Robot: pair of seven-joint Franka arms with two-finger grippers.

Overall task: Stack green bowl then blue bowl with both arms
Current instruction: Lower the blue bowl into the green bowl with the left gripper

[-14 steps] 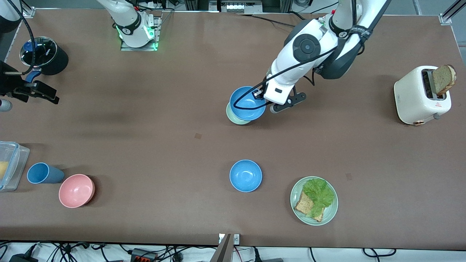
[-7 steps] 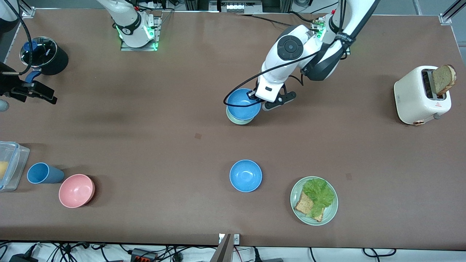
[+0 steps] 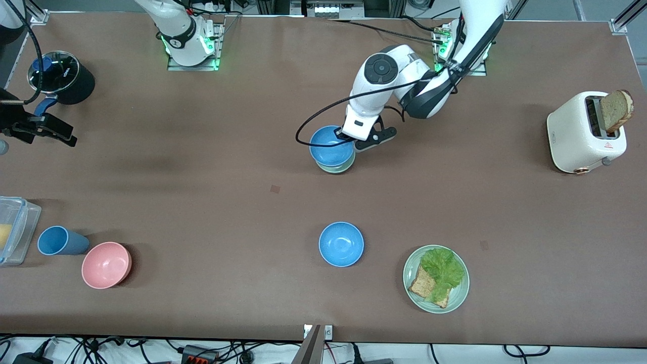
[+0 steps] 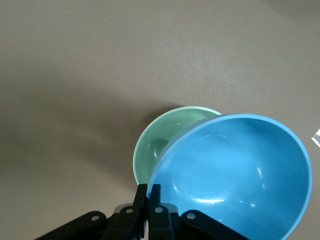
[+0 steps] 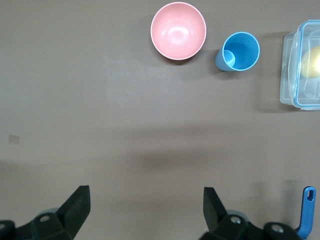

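Observation:
The sky-blue bowl will stay nested inside the pale green bowl (image 3: 334, 152) (image 4: 192, 161) as soon as my left gripper lets go of it there.
My left gripper (image 3: 349, 137) is shut on the rim of a sky-blue bowl (image 3: 329, 146) and holds it tilted, low over the pale green bowl (image 3: 337, 167), which stands mid-table. In the left wrist view my left gripper (image 4: 149, 192) pinches the blue bowl's (image 4: 235, 175) rim, and the blue bowl covers much of the green bowl (image 4: 157, 147). I cannot tell whether the two bowls touch. A second blue bowl (image 3: 341, 244) stands alone, nearer the front camera. My right gripper (image 3: 48, 130) waits open and empty at the right arm's end of the table; it also shows in the right wrist view (image 5: 145, 202).
A green plate (image 3: 457, 298) with lettuce and toast sits beside the second blue bowl. A toaster (image 3: 581, 134) stands at the left arm's end. A pink bowl (image 3: 106, 265), a blue cup (image 3: 59, 240), a clear container (image 3: 15, 230) and a black pot (image 3: 63, 77) are at the right arm's end.
My left gripper has carried the blue bowl down and toward the right arm's end, so it now sits more squarely over the green bowl. The right gripper has barely moved.

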